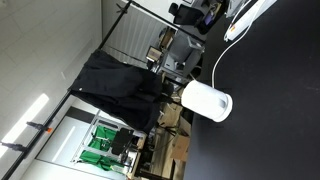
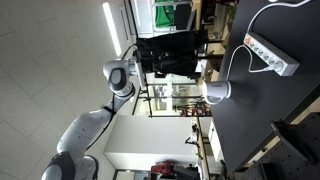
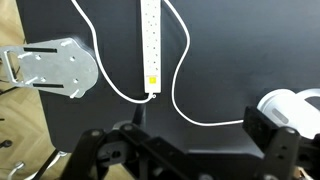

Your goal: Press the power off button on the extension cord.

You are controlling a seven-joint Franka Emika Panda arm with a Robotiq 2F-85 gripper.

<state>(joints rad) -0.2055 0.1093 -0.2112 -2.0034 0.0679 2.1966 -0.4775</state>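
I will shut my gripper's empty fingers just above the extension cord's near end (image 1: 230, 37) (image 3: 153, 92), so that the closed fingers can push down the yellow-orange switch.
The extension cord (image 3: 150, 40) is a long white power strip lying on the black table (image 3: 230, 40), straight ahead in the wrist view. A yellow-orange switch (image 3: 152, 81) sits at its near end. Its thin white cable (image 3: 181, 80) loops to the left beside it. The strip also shows in both exterior views (image 2: 272, 55) (image 1: 246, 20). My gripper (image 3: 200, 121) is open and empty, hovering short of the strip's near end and touching nothing. The arm (image 2: 120, 76) is seen off the table's side.
A stubby white kettle (image 3: 291, 106) stands on the table beside the right finger; it also shows in both exterior views (image 1: 207, 101) (image 2: 218, 92). A grey metal plate (image 3: 56, 68) lies at the table's left edge, with wood floor beyond.
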